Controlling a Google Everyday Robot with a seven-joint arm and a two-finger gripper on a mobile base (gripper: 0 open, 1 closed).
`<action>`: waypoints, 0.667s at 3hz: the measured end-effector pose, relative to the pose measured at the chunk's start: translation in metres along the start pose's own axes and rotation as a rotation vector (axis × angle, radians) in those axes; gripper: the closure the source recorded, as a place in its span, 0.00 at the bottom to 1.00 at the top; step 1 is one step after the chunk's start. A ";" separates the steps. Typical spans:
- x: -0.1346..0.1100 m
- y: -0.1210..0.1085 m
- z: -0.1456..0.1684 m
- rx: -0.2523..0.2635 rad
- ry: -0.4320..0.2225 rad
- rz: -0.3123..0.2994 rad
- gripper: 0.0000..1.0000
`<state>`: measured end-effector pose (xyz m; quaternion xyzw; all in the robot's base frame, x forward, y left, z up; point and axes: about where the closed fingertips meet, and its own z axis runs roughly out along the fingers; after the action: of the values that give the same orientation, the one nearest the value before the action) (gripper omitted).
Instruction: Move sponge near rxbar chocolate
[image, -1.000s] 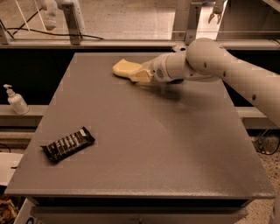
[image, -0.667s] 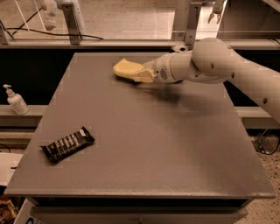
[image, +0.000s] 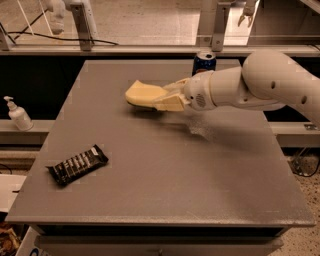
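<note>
Next, I open my gripper and let go of the sponge on the grey table (image: 106, 183), at a spot just in front of the rxbar chocolate.
The pale yellow sponge (image: 141, 93) is held just above the grey table (image: 165, 200), in its far middle part, with a shadow under it. My gripper (image: 164, 98) reaches in from the right and is shut on the sponge's right end, with its cream fingers (image: 172, 103) around it. The rxbar chocolate (image: 78, 164), a black wrapper with white lettering, lies flat near the table's front left, well apart from the sponge.
A blue Pepsi can (image: 204, 62) stands at the table's far edge, just behind my arm (image: 265, 82). A white pump bottle (image: 18, 114) sits on a ledge left of the table. Metal frame posts stand behind the table.
My gripper has carried the sponge off the far part of the table, a little toward the front and left. The Pepsi can now shows behind the arm.
</note>
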<state>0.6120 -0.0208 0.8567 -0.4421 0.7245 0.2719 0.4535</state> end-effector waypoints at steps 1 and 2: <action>0.007 0.037 -0.022 -0.065 0.005 -0.021 1.00; 0.011 0.085 -0.042 -0.158 0.036 -0.083 1.00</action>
<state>0.5168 -0.0191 0.8645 -0.5109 0.6899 0.3013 0.4149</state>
